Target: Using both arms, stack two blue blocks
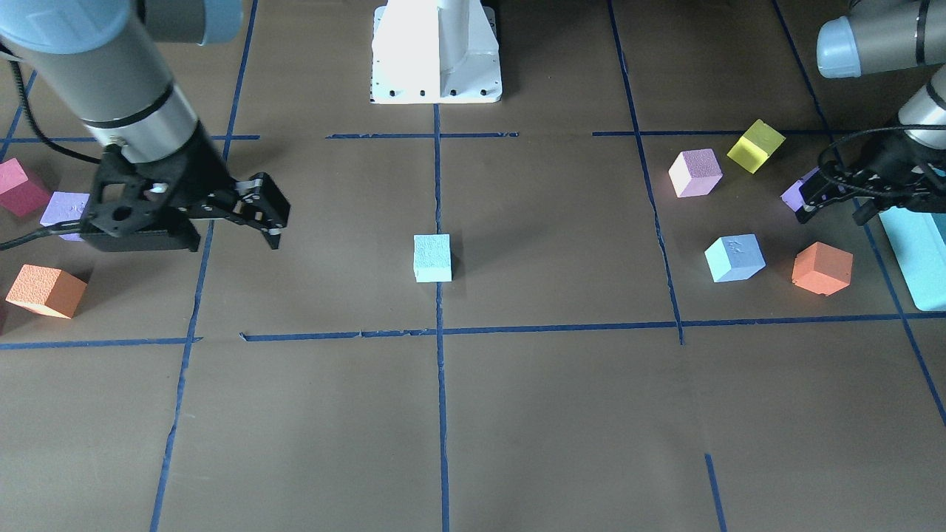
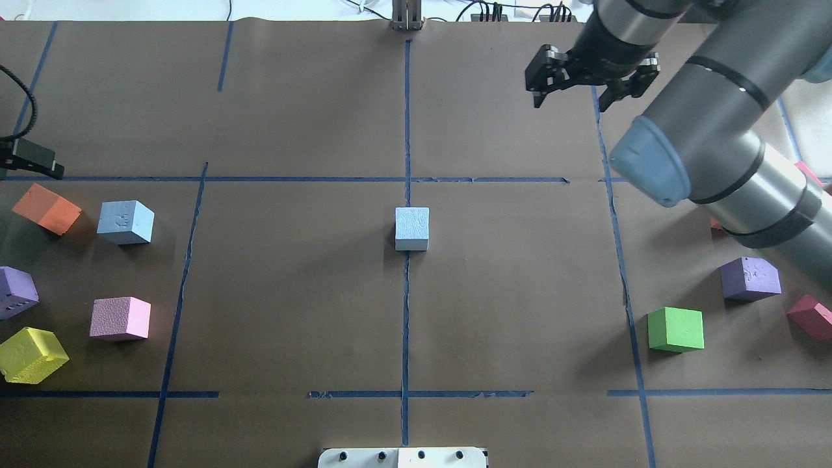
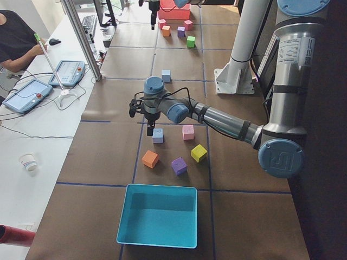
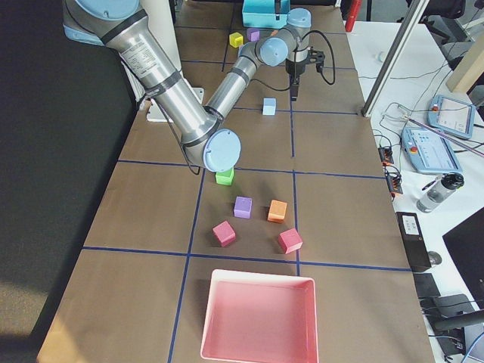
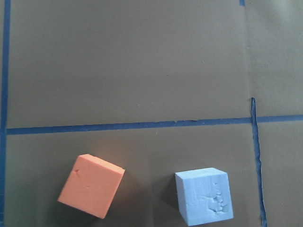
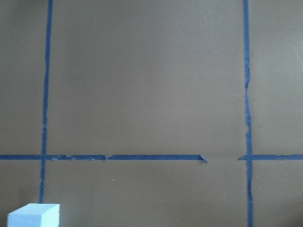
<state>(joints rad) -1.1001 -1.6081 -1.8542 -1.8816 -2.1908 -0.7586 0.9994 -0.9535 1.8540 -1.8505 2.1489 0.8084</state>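
My left gripper moves to the blue block beside the orange cube next and closes on the block's opposite sides (image 1: 734, 256) (image 5: 204, 196).
One pale blue block (image 2: 412, 228) sits on the table's centre line; it also shows in the front view (image 1: 432, 258) and at the lower left corner of the right wrist view (image 6: 33, 215). The second blue block (image 2: 125, 221) lies on the robot's left side next to an orange cube (image 2: 47, 208), and shows in the front view (image 1: 734, 258) and the left wrist view (image 5: 204, 196). My left gripper (image 1: 831, 214) hovers above and beyond that block, open and empty. My right gripper (image 2: 572, 103) is open and empty, raised over the far right of the table.
Purple (image 2: 16, 291), pink (image 2: 120, 318) and yellow (image 2: 31, 354) cubes lie on the robot's left. Green (image 2: 676, 329), purple (image 2: 749, 278) and red (image 2: 811, 316) cubes lie on its right. A teal box (image 1: 920, 251) and a pink tray (image 4: 257, 314) stand at the table's ends.
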